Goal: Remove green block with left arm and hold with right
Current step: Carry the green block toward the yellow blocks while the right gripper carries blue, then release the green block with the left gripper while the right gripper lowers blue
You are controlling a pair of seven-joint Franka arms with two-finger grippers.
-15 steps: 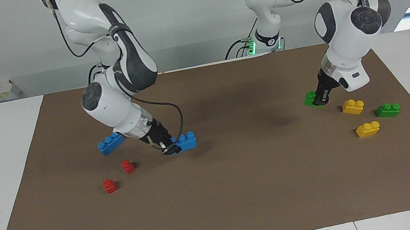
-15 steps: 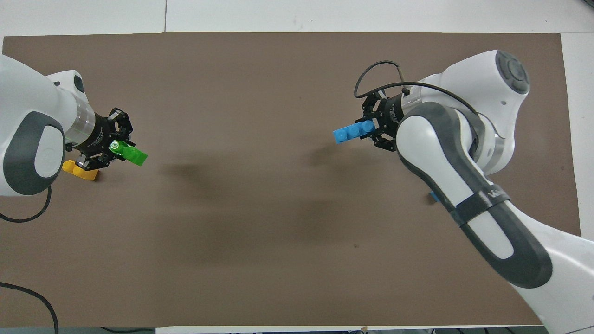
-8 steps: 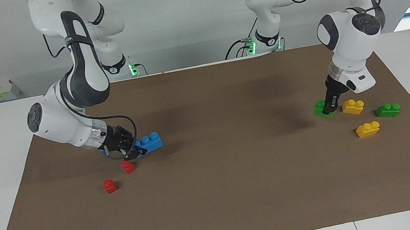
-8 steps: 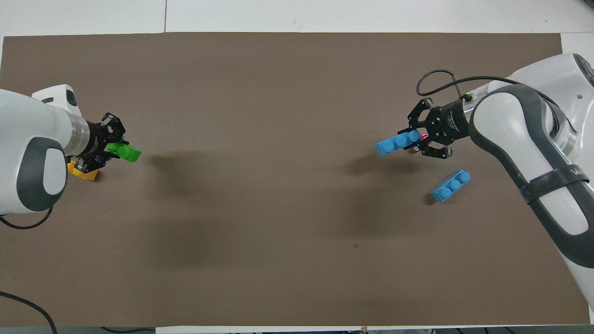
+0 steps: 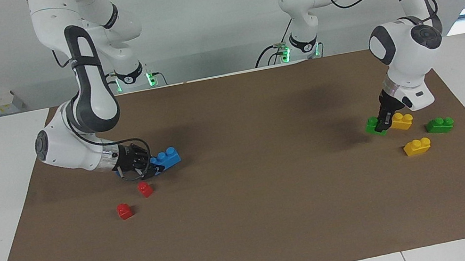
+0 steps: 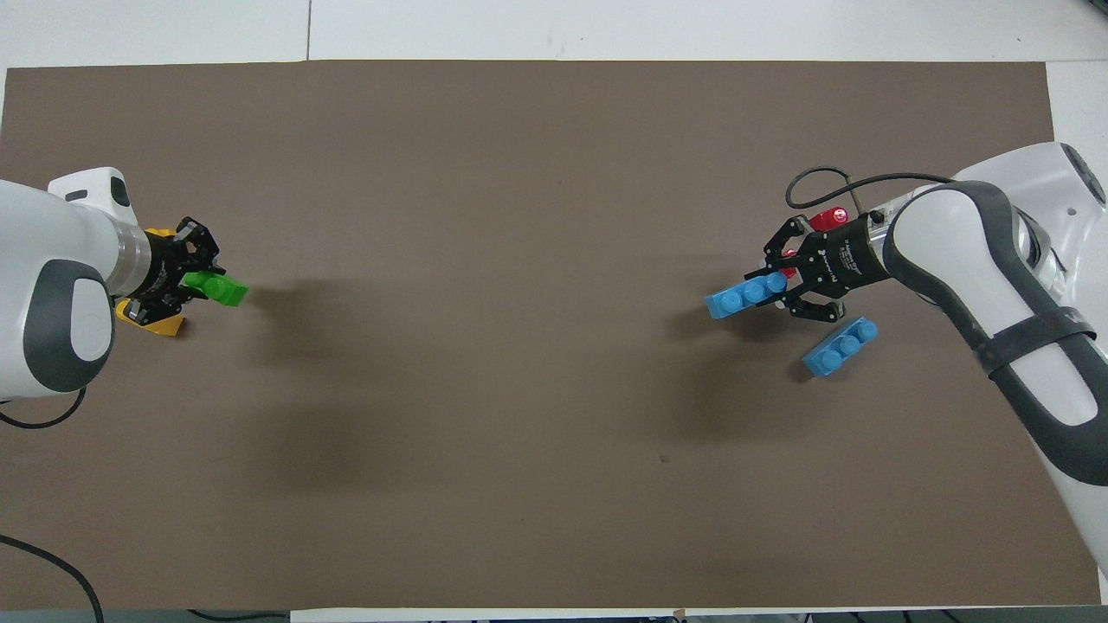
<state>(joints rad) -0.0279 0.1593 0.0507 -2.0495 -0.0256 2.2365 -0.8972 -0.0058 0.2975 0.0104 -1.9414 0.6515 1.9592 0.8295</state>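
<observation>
The robot's left gripper needs to release the green block on the brown mat (image 6: 237, 290) near the yellow bricks, toward the middle of the table. The green block now hangs low over the mat.
The green block (image 5: 373, 125) is a small bright green brick, and my left gripper (image 5: 381, 127) is shut on one end of it. It hangs low over the brown mat (image 5: 273, 200) at the left arm's end, right beside a yellow brick (image 5: 401, 120). From overhead, the green block (image 6: 218, 289) sticks out of the left gripper (image 6: 196, 282) toward the table's middle. At the right arm's end, my right gripper (image 5: 153, 169) is shut on a long blue brick (image 5: 165, 157), low over the mat. The overhead view shows this blue brick (image 6: 744, 297) jutting from the right gripper (image 6: 781, 289).
A second yellow brick (image 5: 417, 146) and a darker green brick (image 5: 439, 125) lie farther from the robots than the left gripper. Two small red blocks (image 5: 145, 189) (image 5: 124, 211) lie by the right gripper. Another blue brick (image 6: 839, 346) lies beside it.
Both arms swung outward. The left gripper carried the green block toward its end of the table and lower, beside the yellow brick. The right gripper carried the blue brick back toward the red blocks.
</observation>
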